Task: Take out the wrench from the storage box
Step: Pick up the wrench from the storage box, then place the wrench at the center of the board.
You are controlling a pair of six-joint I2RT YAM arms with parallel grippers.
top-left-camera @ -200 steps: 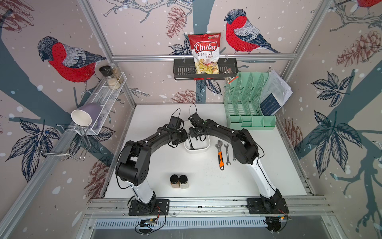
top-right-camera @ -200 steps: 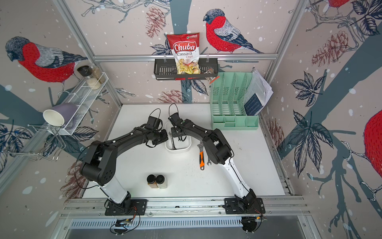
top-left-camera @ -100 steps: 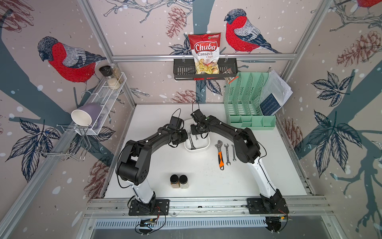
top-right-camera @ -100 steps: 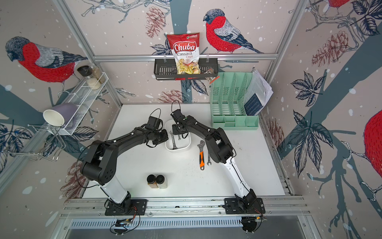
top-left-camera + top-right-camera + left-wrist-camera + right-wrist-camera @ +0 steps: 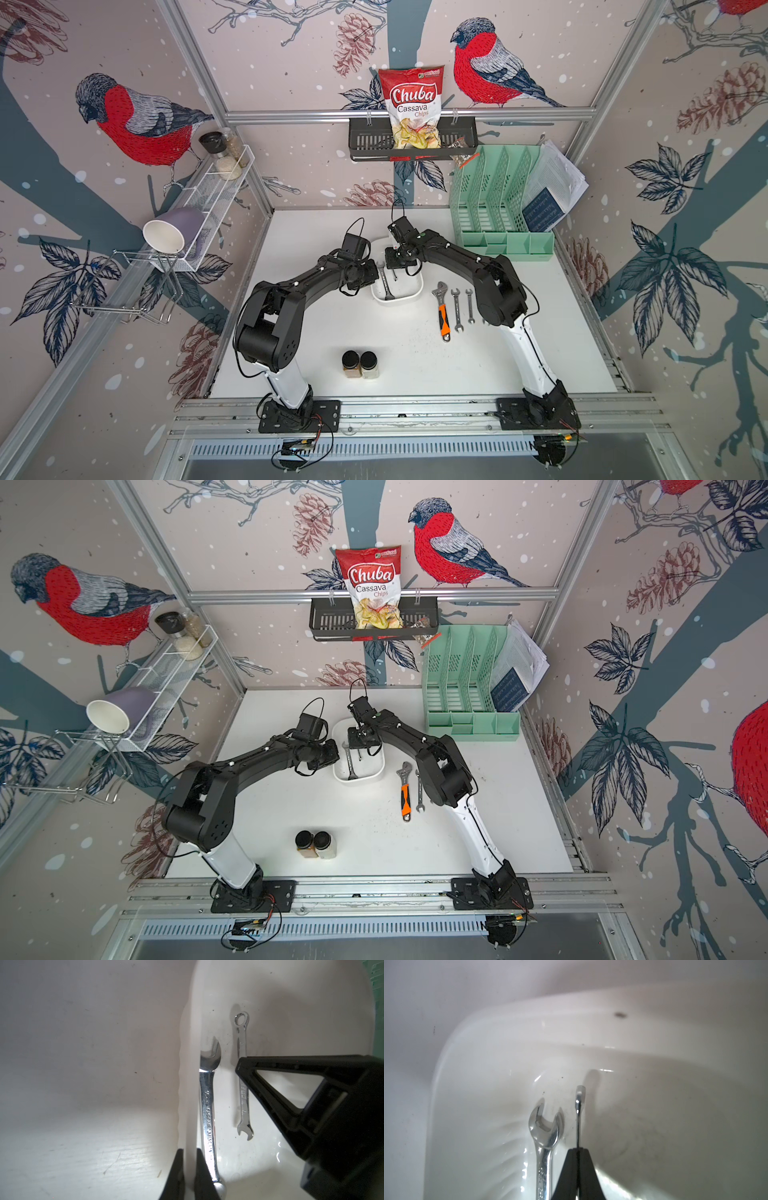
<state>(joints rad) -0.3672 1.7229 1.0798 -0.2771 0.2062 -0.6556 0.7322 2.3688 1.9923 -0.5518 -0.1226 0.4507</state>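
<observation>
Next, my right gripper puts the small wrench down on the table [image 5: 501, 305] past the spanners, on the side away from the adjustable wrench.
The white storage box [image 5: 411, 296] sits mid-table, in both top views [image 5: 365, 777]. Two steel wrenches lie inside it. The large wrench [image 5: 207, 1109] runs along the left wall [image 5: 385, 284]. My left gripper [image 5: 189, 1151] is shut on that wall [image 5: 187, 1064], one finger outside and one inside beside the large wrench. The small wrench [image 5: 241, 1043] lies parallel to it. My right gripper [image 5: 577, 1150] is shut on the small wrench's shank [image 5: 578, 1109], its ring end sticking out past the fingertips. The large wrench [image 5: 545, 1132] lies just beside that grip.
Right of the box lie an orange-handled adjustable wrench [image 5: 442, 309] and two small spanners [image 5: 456, 309] [image 5: 469, 305]. Two spice jars [image 5: 359, 363] stand near the front. A mint-green file organiser [image 5: 498, 208] stands at the back right, and a black shelf [image 5: 411, 141] holds a chips bag.
My right gripper's jaws have closed on the small wrench inside the box. The left gripper has kept its hold on the box wall.
</observation>
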